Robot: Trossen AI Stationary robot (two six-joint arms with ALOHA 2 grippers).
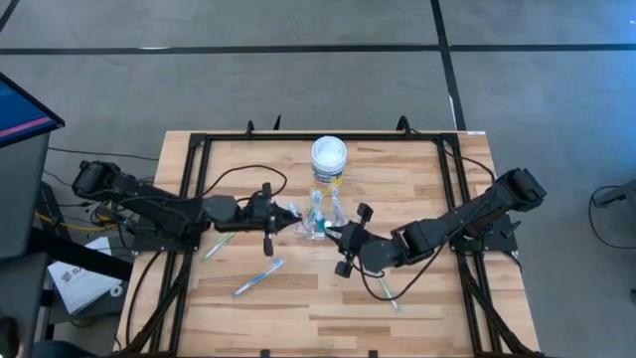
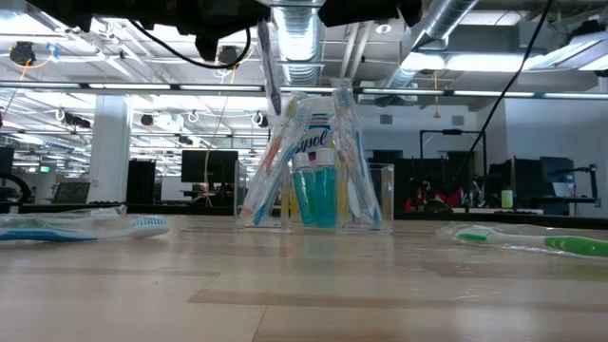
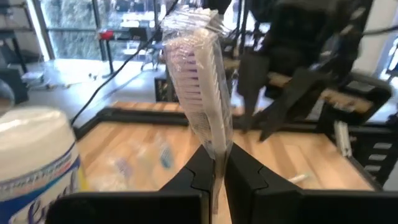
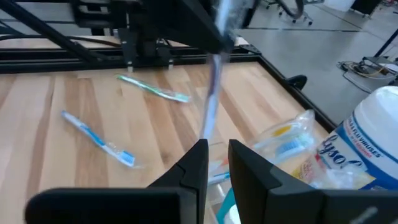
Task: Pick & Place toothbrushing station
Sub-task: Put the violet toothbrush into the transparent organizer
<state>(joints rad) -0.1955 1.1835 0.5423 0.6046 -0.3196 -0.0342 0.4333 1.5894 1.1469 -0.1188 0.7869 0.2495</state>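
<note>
The robot's left gripper will release the wrapped toothbrush in the clear cup [image 1: 314, 220] next to the teal tube. The toothbrush is now held above the cup's rim.
A small clear cup [image 1: 318, 227] stands on its base mid-table, with several toothbrushes and a teal tube [image 2: 315, 195] upright in it. My left gripper [image 1: 288, 214] hovers just left of the cup, above its rim, shut on a wrapped toothbrush [image 3: 199, 68] with pale purple bristles. Its handle [image 2: 272, 71] hangs over the cup's left side. My right gripper [image 1: 336, 235] hovers just right of the cup, its fingers [image 4: 196, 165] a little apart with nothing seen between them. The handle's lower end [image 4: 207, 127] shows just beyond their tips. Whether it touches them I cannot tell. My left gripper pinches the wrapped toothbrush between its two fingers on the handle just below the head [image 3: 217, 146]. The fingers come level from the table's left and lie across the brush. The brush stands upright, head up, its handle hanging below the fingers, clear of the table.
A white-lidded blue-and-white jar [image 1: 329, 157] stands just behind the cup. Loose wrapped toothbrushes lie on the wood: a blue one [image 1: 258, 276] and a green one [image 1: 219, 245] at the front left, another green one [image 1: 385, 289] at the front right. A black frame [image 1: 199, 139] borders the table.
</note>
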